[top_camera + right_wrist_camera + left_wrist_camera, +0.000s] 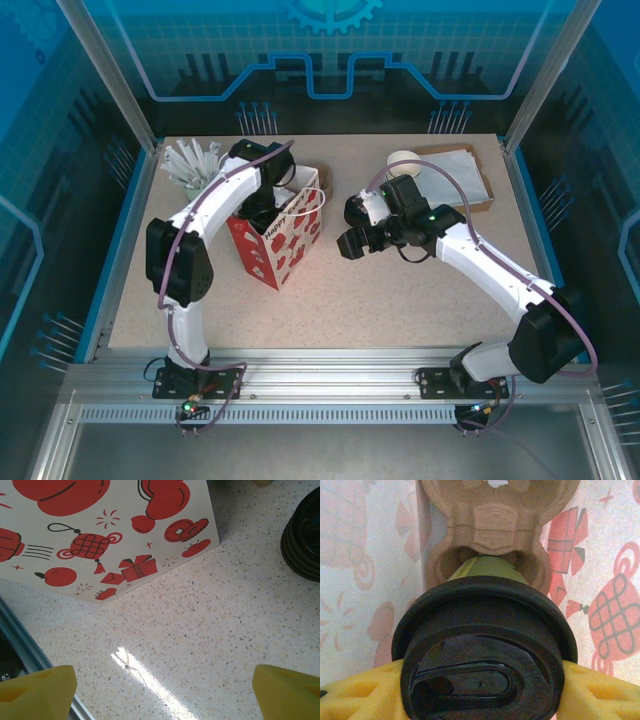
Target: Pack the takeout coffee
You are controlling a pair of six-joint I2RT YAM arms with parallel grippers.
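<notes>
My left gripper will let go of the takeout coffee down in the near socket of the brown pulp cup carrier (264, 213) (489, 569).
The takeout coffee (485, 645), an olive-green cup under a round black lid, is inside the red-and-white gift bag (285, 235). Its lower end sits in a socket of a brown pulp cup carrier (500, 525). My left gripper (482, 695) reaches down into the bag, and its yellow fingers (355, 695) press against both sides of the lid. My right gripper (355, 240) hovers just right of the bag. In the right wrist view the right gripper (160, 695) is open over bare speckled table, with the bag's printed wall (100, 530) ahead of it.
A stack of black lids (302, 535) stands just behind the right gripper. White wrapped straws (190, 160) lie at the back left. A cardboard tray (455, 170) and a pale round thing (405, 160) are at the back right. The blue table edge rail (20, 630) is close by.
</notes>
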